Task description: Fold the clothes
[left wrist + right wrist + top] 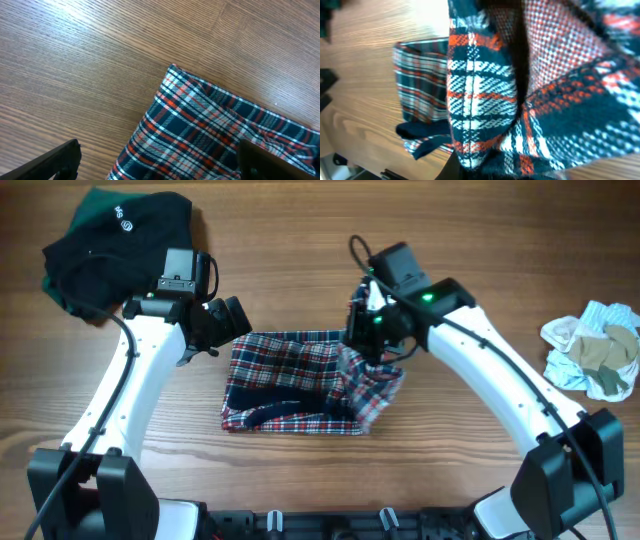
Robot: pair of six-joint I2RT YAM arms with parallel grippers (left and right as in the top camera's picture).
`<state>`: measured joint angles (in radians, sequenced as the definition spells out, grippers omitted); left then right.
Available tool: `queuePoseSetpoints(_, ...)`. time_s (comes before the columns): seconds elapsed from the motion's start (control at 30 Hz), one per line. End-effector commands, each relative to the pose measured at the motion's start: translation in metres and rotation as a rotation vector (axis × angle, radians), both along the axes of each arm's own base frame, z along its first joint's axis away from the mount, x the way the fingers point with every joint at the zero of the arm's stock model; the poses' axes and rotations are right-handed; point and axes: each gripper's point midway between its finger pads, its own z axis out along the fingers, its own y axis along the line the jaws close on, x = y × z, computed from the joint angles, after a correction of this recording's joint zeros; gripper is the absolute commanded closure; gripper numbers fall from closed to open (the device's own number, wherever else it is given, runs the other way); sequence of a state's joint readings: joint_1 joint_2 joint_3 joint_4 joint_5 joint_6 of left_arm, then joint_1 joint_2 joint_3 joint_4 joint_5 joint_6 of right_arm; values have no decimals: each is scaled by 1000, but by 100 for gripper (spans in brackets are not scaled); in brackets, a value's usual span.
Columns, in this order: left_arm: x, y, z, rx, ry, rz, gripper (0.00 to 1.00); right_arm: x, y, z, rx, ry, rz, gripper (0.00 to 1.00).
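The robot's right gripper should release the lifted plaid fabric, now held above the rest, on the garment's flat part (260,362) (420,75), close to the garment's corner by the robot's left gripper.
The plaid garment (290,385), red, white and navy, lies partly folded in the middle of the wooden table. My right gripper (368,332) is shut on its right part and holds that fabric lifted above the rest. In the right wrist view the gripped plaid cloth (485,100) fills the frame and hides the fingers (485,167). My left gripper (232,320) is open and empty, just above the garment's far left corner. In the left wrist view that corner (200,125) lies between the wide-apart fingers (160,167).
A dark green and black garment (120,240) lies bunched at the far left corner. A pile of white, light blue and tan clothes (595,350) lies at the right edge. Bare wooden table (300,260) surrounds the plaid garment.
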<state>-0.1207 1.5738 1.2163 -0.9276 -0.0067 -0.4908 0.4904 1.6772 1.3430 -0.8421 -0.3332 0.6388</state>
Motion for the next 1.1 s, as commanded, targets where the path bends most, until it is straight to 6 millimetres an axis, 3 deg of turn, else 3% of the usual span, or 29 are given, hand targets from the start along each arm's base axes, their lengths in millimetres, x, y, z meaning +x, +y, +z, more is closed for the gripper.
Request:
queuePoseSetpoints(0.0, 0, 19, 6, 77, -24, 46, 0, 4, 19, 19, 15, -70, -25, 96)
queuePoseSetpoints(0.23, -4, 76, 6, 108, -16, 284, 0, 4, 33, 23, 32, -100, -20, 96)
queuePoseSetpoints(0.4, -10, 102, 6, 109, 0, 362, 0, 4, 45, 28, 54, -124, -21, 96)
queuePoseSetpoints(1.07, -14, 107, 4, 110, 13, 376, 0, -20, 98, 40, 104, -194, 42, 96)
